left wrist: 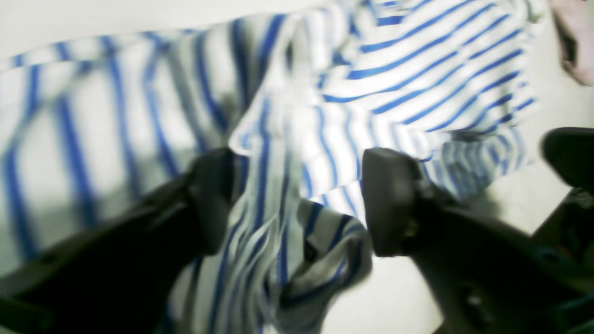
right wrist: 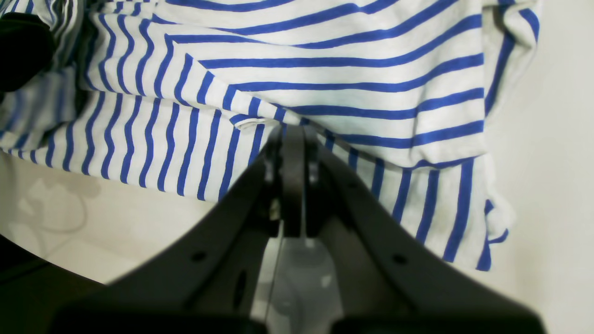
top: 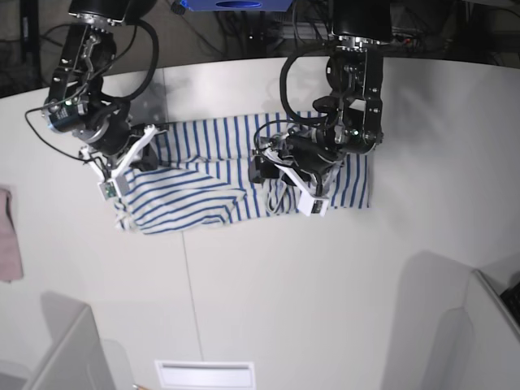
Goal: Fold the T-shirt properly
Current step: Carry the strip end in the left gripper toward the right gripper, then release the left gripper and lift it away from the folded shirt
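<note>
The bunched fold at the T-shirt's middle would crease, so the robot's left gripper needs to lay it down flat and then move away, clear of the T-shirt.
The T-shirt (top: 203, 191), white with thin blue stripes, lies partly folded and rumpled on the white table (top: 268, 276). My right gripper (top: 136, 156), on the left in the base view, is shut above the shirt; the right wrist view shows its jaws (right wrist: 292, 137) closed with no cloth between them. My left gripper (top: 264, 168) is over the shirt's middle. In the left wrist view it is open (left wrist: 301, 199), with a bunched fold of the shirt (left wrist: 274, 185) between the two fingers. The neck label is not visible.
A plain pink cloth (top: 8, 236) lies at the table's left edge and shows blurred in the left wrist view (left wrist: 575, 41). Grey panels stand at the front left (top: 69, 349) and front right (top: 487, 325). Cables hang behind the arms.
</note>
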Available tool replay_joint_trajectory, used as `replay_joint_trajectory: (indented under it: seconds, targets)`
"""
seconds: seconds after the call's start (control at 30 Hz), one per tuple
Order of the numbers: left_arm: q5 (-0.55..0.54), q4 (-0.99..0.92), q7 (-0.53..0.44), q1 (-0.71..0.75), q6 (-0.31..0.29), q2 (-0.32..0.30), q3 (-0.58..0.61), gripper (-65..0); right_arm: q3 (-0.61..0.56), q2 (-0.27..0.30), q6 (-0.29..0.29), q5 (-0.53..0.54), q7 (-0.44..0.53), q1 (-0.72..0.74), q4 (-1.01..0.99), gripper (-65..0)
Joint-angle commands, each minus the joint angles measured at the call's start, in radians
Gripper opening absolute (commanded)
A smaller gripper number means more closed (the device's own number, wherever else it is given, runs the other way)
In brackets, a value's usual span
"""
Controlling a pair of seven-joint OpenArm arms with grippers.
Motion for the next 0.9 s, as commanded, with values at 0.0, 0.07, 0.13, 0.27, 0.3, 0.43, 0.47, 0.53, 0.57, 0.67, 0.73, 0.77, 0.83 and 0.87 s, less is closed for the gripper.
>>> replay_joint_trajectory:
  seconds: [0.0,0.07,0.13,0.27,0.3,0.43,0.47,0.53,0.57,0.67,0.73,0.77,0.83,0.87]
  targets:
    - [-0.016,0.014,-0.015,-0.014,-0.008,0.017,0.002,-17.9,0.000,0.007,0.000,0.018,0.018,0.013,0.018,-65.0]
    - [-0.016,-0.006,-0.018,-0.016,-0.008,0.036,0.033,-17.1,0.005,0.007,0.000,0.018,0.018,0.013,0.018,-65.0]
    - [-0.016,-0.044,-0.021,-0.036,-0.008,0.037,0.099,-17.1,0.006,0.009,0.000,0.018,0.018,0.013,0.018,-65.0]
    - [-0.016,-0.116,-0.022,-0.082,-0.008,0.039,0.200,-18.3,0.008,0.009,0.000,0.017,0.019,0.014,0.018,-65.0]
    - [-0.016,-0.110,-0.022,-0.080,-0.008,0.039,0.192,-19.6,0.011,0.009,0.000,0.017,0.019,0.020,0.018,-65.0]
    - [-0.016,0.010,-0.018,-0.034,-0.008,0.034,0.059,-30.3,0.099,0.006,0.000,0.020,0.016,0.054,0.015,-65.0]
    - [-0.016,0.049,-0.016,-0.018,-0.008,0.031,0.016,-34.2,0.115,0.006,0.000,0.020,0.001,0.066,0.015,-65.0]
    - [-0.016,0.126,-0.015,0.024,-0.008,-0.001,-0.079,-45.6,0.148,0.006,0.002,0.020,-0.065,0.109,0.014,-65.0]
    - [-0.016,0.161,-0.015,0.045,-0.008,-0.018,-0.122,-53.5,0.169,0.006,0.005,0.020,-0.117,0.138,0.008,-65.0]
    - [-0.016,0.234,-0.015,0.108,-0.008,-0.063,-0.227,-65.0,0.234,0.007,0.011,0.020,-0.260,0.243,-0.065,-37.1]
    - [-0.016,0.257,-0.015,0.151,-0.008,-0.092,-0.299,-65.0,0.286,0.009,0.058,0.020,-0.323,0.309,-0.143,-21.8]
    - [-0.016,0.257,-0.015,0.173,-0.008,-0.107,-0.331,-65.0,0.312,0.012,0.101,0.020,-0.345,0.335,-0.186,-18.6]
    - [-0.016,0.255,-0.018,0.216,-0.010,-0.132,-0.374,-65.0,0.349,0.021,0.158,0.020,-0.371,0.390,-0.266,-18.9]
    - [-0.016,0.255,-0.021,0.245,-0.010,-0.144,-0.391,-65.0,0.364,0.041,0.173,0.020,-0.374,0.416,-0.312,-19.5]
